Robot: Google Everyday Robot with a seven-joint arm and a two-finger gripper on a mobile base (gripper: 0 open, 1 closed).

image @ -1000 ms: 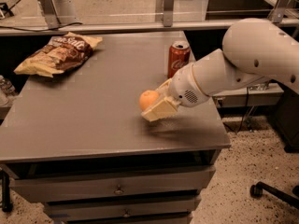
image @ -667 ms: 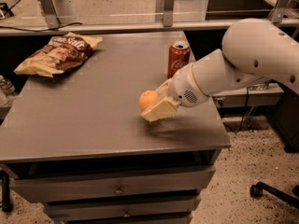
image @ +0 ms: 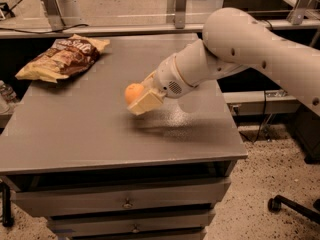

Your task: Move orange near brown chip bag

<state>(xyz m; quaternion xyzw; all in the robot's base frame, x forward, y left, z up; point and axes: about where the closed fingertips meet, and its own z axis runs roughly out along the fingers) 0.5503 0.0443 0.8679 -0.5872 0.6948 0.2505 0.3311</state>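
Next, my gripper releases the orange against the brown chip bag's edge (image: 82, 63) that faces the middle of the table, setting it free there.
The orange (image: 133, 92) is a small round fruit held in my gripper (image: 139, 98), lifted above the middle of the grey table (image: 90, 134). The gripper's cream fingers (image: 145, 103) are shut on the orange, with the white arm (image: 240, 49) reaching in from the right. The brown chip bag (image: 65, 58) lies flat at the table's far left corner, dark brown in the middle with yellow ends, well to the left of the orange.
The arm hides the spot where a red soda can stood. Drawers (image: 125, 201) are under the table's front edge. A metal rail with posts (image: 180, 6) runs behind the table. A chair wheel (image: 274, 204) is on the floor at the lower right.
My gripper has carried the orange left toward the table's middle and somewhat higher. The arm now covers the red soda can. The chip bag has not moved.
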